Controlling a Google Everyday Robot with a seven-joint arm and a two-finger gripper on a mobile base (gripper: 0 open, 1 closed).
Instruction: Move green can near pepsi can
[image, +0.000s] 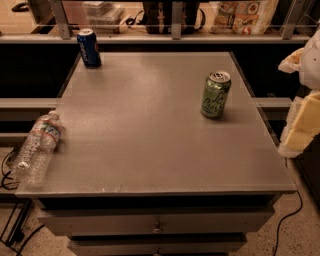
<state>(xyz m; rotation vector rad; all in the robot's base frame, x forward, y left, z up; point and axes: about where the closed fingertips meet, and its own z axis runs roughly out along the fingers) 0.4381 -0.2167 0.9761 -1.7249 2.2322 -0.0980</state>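
The upper half of the green can (216, 88), just below its silver top, is the next place for my gripper to go to and close.
The green can (215, 94) stands upright on the right side of the grey table (150, 135), light green with pale lettering and a silver top. The pepsi can (89, 48), dark blue with a silver top, stands upright at the table's far left corner. My gripper (301, 131) shows as white and pale yellow parts at the right edge of the view, beyond the table's right edge and to the right of the green can. It touches neither can.
A clear plastic water bottle (37, 148) lies on its side at the table's left edge. A railing with shelves and bags (245, 15) runs behind the table. Drawers (157, 225) sit below the front edge; cables lie on the floor.
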